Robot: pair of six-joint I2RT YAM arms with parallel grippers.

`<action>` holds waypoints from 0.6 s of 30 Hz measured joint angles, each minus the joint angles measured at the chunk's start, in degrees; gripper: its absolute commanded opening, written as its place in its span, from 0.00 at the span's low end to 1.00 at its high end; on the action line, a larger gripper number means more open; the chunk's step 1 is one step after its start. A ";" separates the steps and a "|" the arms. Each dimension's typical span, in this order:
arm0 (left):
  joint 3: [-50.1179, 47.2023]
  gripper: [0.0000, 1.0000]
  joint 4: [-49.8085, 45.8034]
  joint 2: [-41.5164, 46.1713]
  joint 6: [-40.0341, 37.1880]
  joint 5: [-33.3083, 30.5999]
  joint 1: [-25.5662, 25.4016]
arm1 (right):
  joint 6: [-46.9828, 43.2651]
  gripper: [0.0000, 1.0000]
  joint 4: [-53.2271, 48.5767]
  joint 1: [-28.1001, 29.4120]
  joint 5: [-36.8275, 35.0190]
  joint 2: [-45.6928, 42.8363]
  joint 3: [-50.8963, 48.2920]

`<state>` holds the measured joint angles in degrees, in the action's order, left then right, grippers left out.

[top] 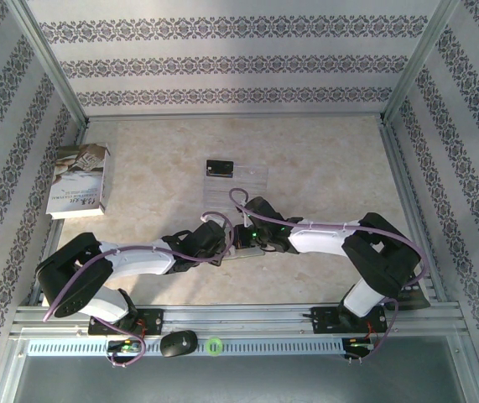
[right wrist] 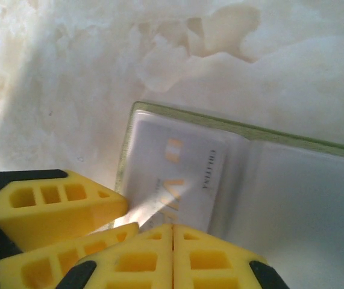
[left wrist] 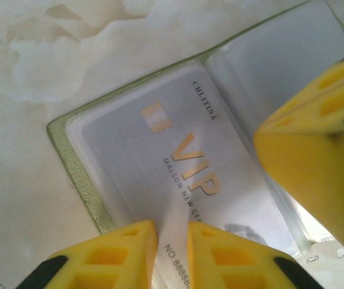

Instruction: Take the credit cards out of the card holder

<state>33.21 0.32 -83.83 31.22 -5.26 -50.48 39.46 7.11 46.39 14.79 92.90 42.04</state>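
Observation:
My left fingers are over the card's printed number, inside the pocket's rim, so they should open and pinch the pocket's outer edge [left wrist: 103, 195].
The card holder [left wrist: 78, 174] lies open on the table, yellow-green at its rim, with clear pockets inside. A silvery-white credit card [left wrist: 159, 150] with gold "VIP" print sits in its left pocket. My left gripper's fingers are apart around a thin translucent strip of pocket film [left wrist: 175, 217] at the card's near edge. My right gripper [right wrist: 173, 227] is shut with nothing between its fingers, its tips over the holder [right wrist: 178, 117] beside the card [right wrist: 172, 174]. From above, both grippers [top: 226, 242] [top: 254, 238] meet at the table's middle. The black credit card [top: 220, 169] lies farther back.
A clear plastic sheet [top: 252, 180] lies under the black card. A white-grey book [top: 80, 179] lies at the left edge. A black puck [top: 178, 343] and a green ring [top: 214, 344] sit on the front rail. Patterned walls close in three sides.

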 measured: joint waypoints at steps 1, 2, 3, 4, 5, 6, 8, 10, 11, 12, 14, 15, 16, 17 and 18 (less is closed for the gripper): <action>0.00 0.35 0.15 0.02 -0.13 0.35 -0.02 | -0.15 0.11 -0.22 0.00 -0.37 -0.02 0.00; 0.00 0.37 0.20 0.24 -0.33 0.57 -0.02 | -0.24 0.11 -0.46 -0.02 -0.70 -0.09 -0.09; -0.02 0.39 0.11 0.57 -0.39 0.59 -0.02 | -0.35 0.11 -0.68 -0.02 -1.07 -0.28 -0.22; -0.15 0.41 -0.13 1.07 -0.61 0.57 -0.02 | -0.42 0.11 -1.07 -0.02 -1.53 -0.68 -0.48; -0.28 0.42 -0.87 1.57 -0.92 0.46 -0.02 | -0.42 0.11 -1.29 -0.04 -1.95 -1.18 -0.81; -0.31 0.43 -1.68 1.88 -1.14 0.31 -0.02 | -0.42 0.11 -1.46 -0.13 -2.14 -1.77 -1.18; -0.31 0.43 -2.95 1.99 -1.84 0.00 -0.02 | -0.42 0.11 -1.77 -0.28 -2.62 -2.95 -1.86; 0.20 0.43 -4.20 1.38 -2.58 -0.72 -0.02 | -0.42 0.12 -1.81 -0.55 -3.02 -3.80 -2.34; 0.87 0.43 -4.55 0.66 -2.80 -0.98 -0.04 | -0.44 0.12 -1.77 -0.55 -3.08 -4.11 -2.49; 1.68 0.44 -4.70 -0.15 -3.08 -1.16 -0.11 | -0.44 0.12 -1.79 -0.55 -3.23 -4.33 -2.58; 3.02 0.44 -4.66 -1.68 -3.65 -1.53 -0.35 | -0.63 0.13 -1.79 -0.55 -3.30 -4.68 -2.75; 3.39 0.42 -4.66 -2.16 -3.85 -1.88 -0.48 | -0.68 0.13 -1.79 -0.55 -3.34 -4.79 -2.84; 3.58 0.38 -4.63 -2.51 -4.00 -2.16 -0.68 | -0.81 0.13 -1.81 -0.55 -3.41 -4.85 -2.91; 3.69 0.34 -4.63 -2.60 -4.11 -2.56 -0.83 | -0.85 0.13 -1.86 -0.52 -3.41 -4.90 -2.95; 3.69 0.31 -4.63 -2.60 -4.28 -2.95 -0.92 | -0.90 0.13 -1.99 -0.52 -3.41 -4.90 -2.95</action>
<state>36.91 -4.32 -86.43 26.94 -8.21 -51.40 38.57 5.13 45.87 11.38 88.01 39.09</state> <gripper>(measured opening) 0.360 0.133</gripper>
